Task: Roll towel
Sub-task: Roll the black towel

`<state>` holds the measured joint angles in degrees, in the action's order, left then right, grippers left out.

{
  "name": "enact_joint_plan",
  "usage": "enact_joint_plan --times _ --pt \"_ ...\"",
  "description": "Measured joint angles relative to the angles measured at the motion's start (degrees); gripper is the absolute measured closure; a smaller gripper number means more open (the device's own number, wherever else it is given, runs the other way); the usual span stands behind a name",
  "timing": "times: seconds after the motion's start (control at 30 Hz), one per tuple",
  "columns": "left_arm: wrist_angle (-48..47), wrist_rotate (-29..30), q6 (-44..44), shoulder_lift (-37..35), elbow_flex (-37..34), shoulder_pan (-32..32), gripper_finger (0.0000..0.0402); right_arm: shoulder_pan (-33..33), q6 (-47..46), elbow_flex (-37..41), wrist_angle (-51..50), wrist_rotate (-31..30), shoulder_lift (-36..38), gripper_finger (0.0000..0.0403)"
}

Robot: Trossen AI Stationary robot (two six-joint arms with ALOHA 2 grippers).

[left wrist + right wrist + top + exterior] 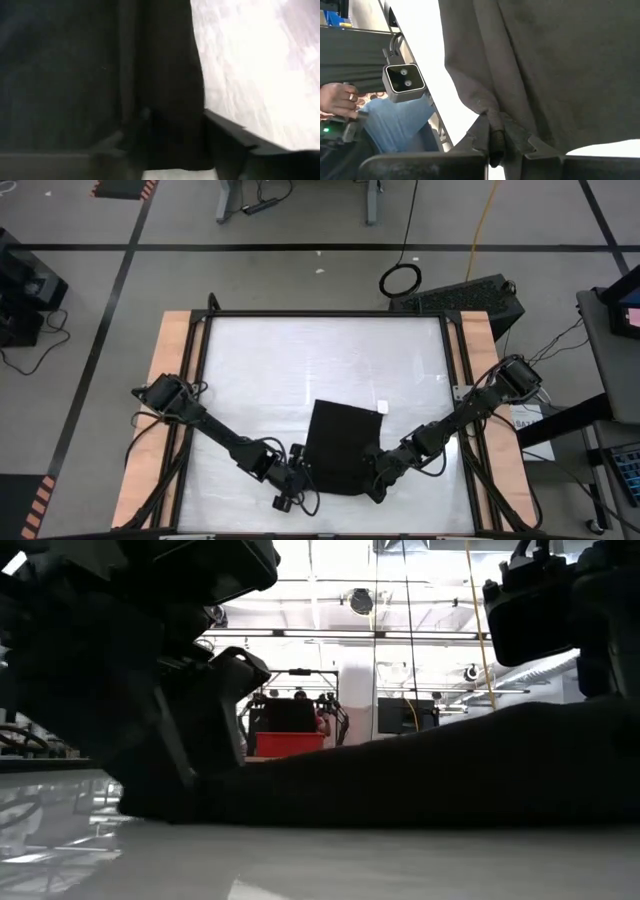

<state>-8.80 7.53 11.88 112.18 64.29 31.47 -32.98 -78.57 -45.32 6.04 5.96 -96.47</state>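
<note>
My right gripper grips a bunched, creased end of the towel's near fold, so it should lay that down, open and take the fold's whole width (pixel 479 67).
The black towel (pixel 340 445) lies on the white table, nearer the front edge, with its small white tag (pixel 381 407) at the far right corner. My left gripper (pixel 298 480) is at the towel's near left corner. In the left wrist view its fingers (pixel 235 145) stand apart, with the towel's side edge (pixel 172 100) between them. My right gripper (pixel 372 480) is at the near right corner, shut on gathered cloth. In the low view the towel (pixel 450 770) rises toward the right. My left gripper has the towel's edge between its spread fingers; whether they touch it cannot be told. My right gripper pinches a bunched fold of the towel (pixel 490 114) near its near right corner between its two fingers, slanting down from the table's right. Creases fan out from the pinch, and that part is lifted off the table.
Wooden side rails (pixel 175 380) and a black frame border the white table top (pixel 320 350), which is bare behind the towel. Beyond the table, the right wrist view shows a small camera (pixel 402 80) and a seated person in jeans (pixel 395 125).
</note>
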Motion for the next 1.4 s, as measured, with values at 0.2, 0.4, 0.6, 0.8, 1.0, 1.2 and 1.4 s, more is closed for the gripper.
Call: enact_joint_plan --times 0.2,0.4,0.6,0.8,1.0,1.2,1.4 --pt "-0.03 -3.70 -1.73 0.00 0.00 -0.28 0.0385 -0.10 0.73 -0.02 0.19 0.07 0.02 0.0388" --pt "1.29 -16.62 2.42 0.13 -0.02 -3.14 0.0387 -0.90 1.24 -0.10 0.29 1.12 0.04 0.0388" --pt "-0.95 -29.55 13.61 0.22 -0.17 -8.59 0.0393 -1.85 -2.70 -0.13 0.01 0.21 0.04 0.0388" --pt "-0.40 -37.81 21.65 0.31 -0.94 -12.92 0.0394 -1.73 -3.99 -0.13 -1.02 -0.49 0.04 0.0387" --pt "0.21 -42.65 24.47 0.31 -0.96 -15.18 0.0394 -1.67 -3.93 -0.13 -2.81 -0.51 0.04 0.0360" --pt "-0.67 -47.53 25.12 0.37 -1.19 -15.45 0.0394 -2.22 2.36 0.09 -4.09 0.99 1.33 0.0304" --pt "-0.21 -50.01 25.29 0.35 -1.16 -16.39 0.0394 -4.76 14.66 0.09 -4.28 -3.05 5.47 0.0283"
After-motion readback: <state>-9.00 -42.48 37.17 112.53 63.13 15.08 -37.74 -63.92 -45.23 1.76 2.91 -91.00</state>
